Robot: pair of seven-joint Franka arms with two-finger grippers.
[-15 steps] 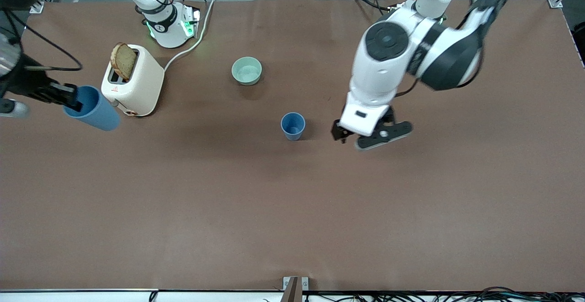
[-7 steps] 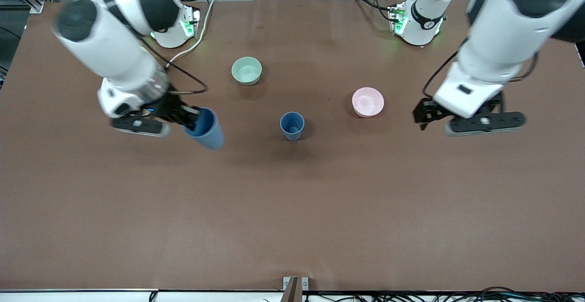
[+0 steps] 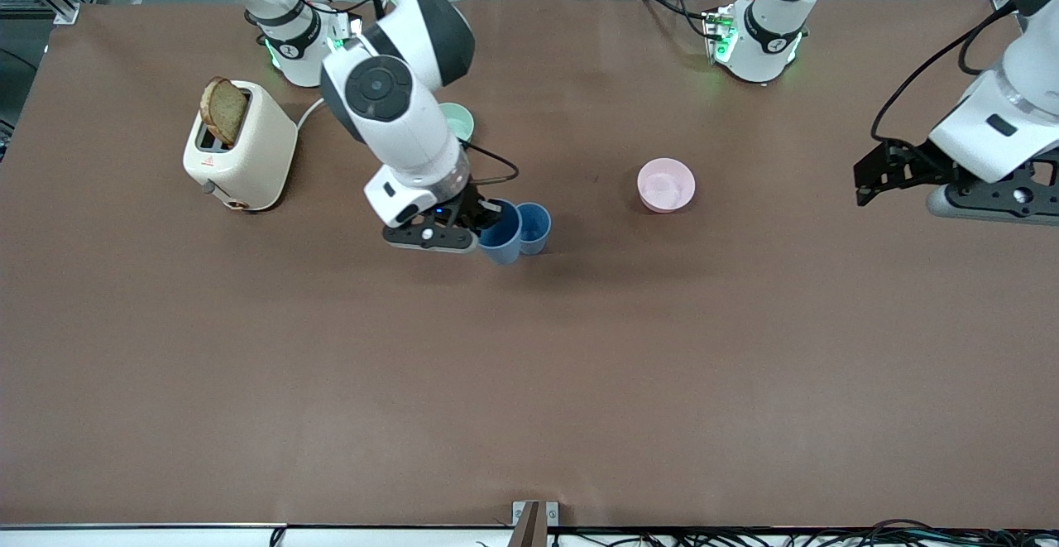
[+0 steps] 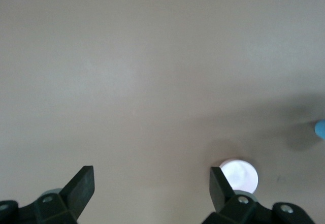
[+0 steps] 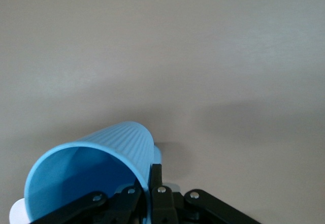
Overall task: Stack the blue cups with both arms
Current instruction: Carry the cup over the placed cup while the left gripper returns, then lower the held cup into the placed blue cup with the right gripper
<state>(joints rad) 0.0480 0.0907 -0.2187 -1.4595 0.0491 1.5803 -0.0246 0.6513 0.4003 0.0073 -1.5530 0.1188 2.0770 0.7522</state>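
Observation:
Next, I release the tilted blue cup with my right gripper inside the upright blue cup [image 3: 530, 223] near the table's middle. The tilted cup is still held well above the table.
One blue cup [image 3: 535, 226] stands upright near the middle of the table. My right gripper [image 3: 490, 218] is shut on the rim of the second blue cup [image 3: 500, 237] and holds it tilted, well above the table and off from the standing cup on the side toward the right arm's end. In the right wrist view the fingers [image 5: 161, 181] pinch the wall of the held cup [image 5: 91, 170], one inside and one outside. My left gripper [image 3: 865, 176] is open and empty, over the table at the left arm's end; the left wrist view shows its gap [image 4: 151, 176] holding nothing.
A pink bowl [image 3: 665, 184] sits between the cups and the left gripper, and shows in the left wrist view [image 4: 241, 174]. A pale green bowl [image 3: 460, 121] is partly hidden by the right arm. A cream toaster [image 3: 248, 150] with a bread slice [image 3: 222, 110] stands at the right arm's end.
The right arm has carried the held cup from near the toaster across to the standing cup. The left arm has drawn back from the middle toward its own end of the table.

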